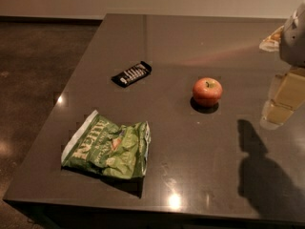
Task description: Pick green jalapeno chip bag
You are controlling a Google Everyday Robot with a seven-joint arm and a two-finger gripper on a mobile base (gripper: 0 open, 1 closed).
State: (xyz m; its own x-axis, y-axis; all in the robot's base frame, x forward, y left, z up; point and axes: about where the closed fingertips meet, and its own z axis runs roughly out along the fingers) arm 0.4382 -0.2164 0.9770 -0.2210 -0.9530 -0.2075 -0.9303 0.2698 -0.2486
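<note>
Next, I should close on the green jalapeno chip bag's end [139, 134] nearest the red apple, opposite the bag's white edge.
The green jalapeno chip bag [108, 149] lies flat on the dark table [190, 175] at the front left. It is crinkled light-green foil with white lettering and a white edge strip on its left side. My gripper [279, 109] hangs at the right edge of the view, above the table's right side, far to the right of the bag and right of the apple. It holds nothing that I can see. Its shadow falls on the table in front of it.
A red apple [207, 91] stands near the table's middle. A small black bar wrapper [132, 73] with white print lies behind the bag. A pale orange-and-white finger of my gripper shows at the far right, partly hidden by my arm. The table's left and front edges drop to brown floor [33, 80].
</note>
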